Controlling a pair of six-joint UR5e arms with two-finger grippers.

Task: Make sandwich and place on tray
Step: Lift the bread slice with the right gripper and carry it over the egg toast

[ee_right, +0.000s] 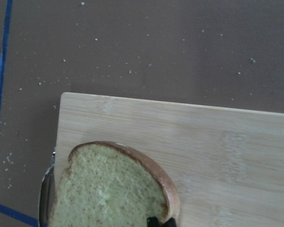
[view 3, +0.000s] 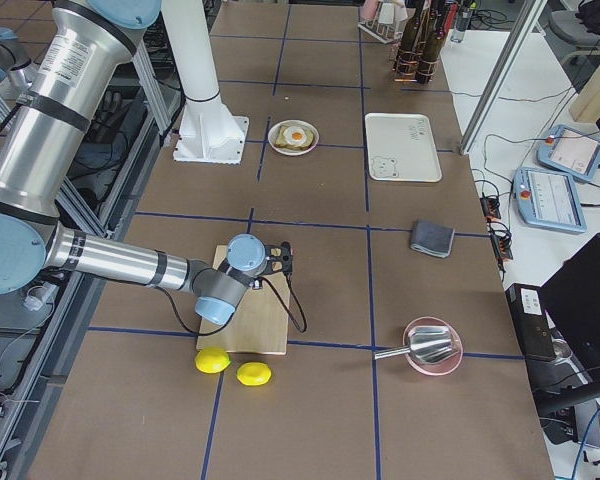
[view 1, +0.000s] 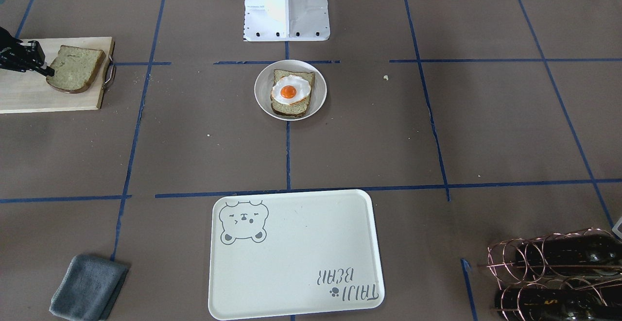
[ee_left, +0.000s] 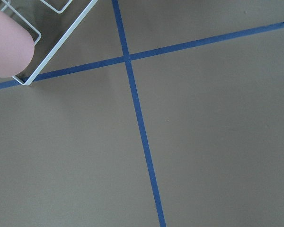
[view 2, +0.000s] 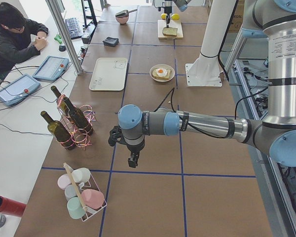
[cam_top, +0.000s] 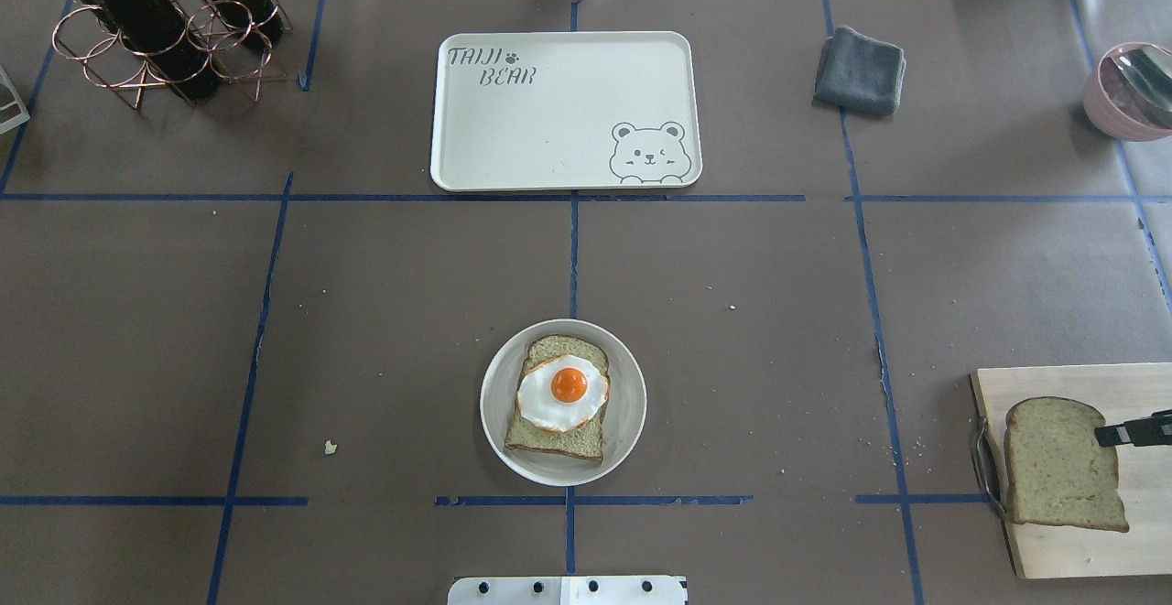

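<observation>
Next, I release the second bread slice from my right gripper on top of the fried egg in the white plate (view 1: 294, 90).
A small round white plate (view 1: 263, 92) holds one slice of greenish-tan bread (view 1: 291, 109) with a fried egg (view 1: 289, 90) on top; it also shows in the overhead view (cam_top: 495, 404). My right gripper (view 1: 47, 71) is shut on the crust edge of a second bread slice (view 1: 75, 68) and holds it tilted over the wooden cutting board (view 1: 24, 97). The right wrist view shows this slice (ee_right: 109, 189) with the fingertips (ee_right: 154, 221) at its edge. The cream tray (view 1: 291, 253) with the bear drawing stands bare. My left gripper (view 2: 133, 162) hangs over bare table near the bottle rack; I cannot tell whether it is open.
A grey cloth (cam_top: 859, 70) lies beside the tray. A copper rack of wine bottles (cam_top: 156, 28) stands at the far left. A pink bowl (cam_top: 1131, 88) is at the far right. Two lemons (view 3: 232, 367) lie beyond the board. A cup rack (view 2: 81, 195) is near the left gripper.
</observation>
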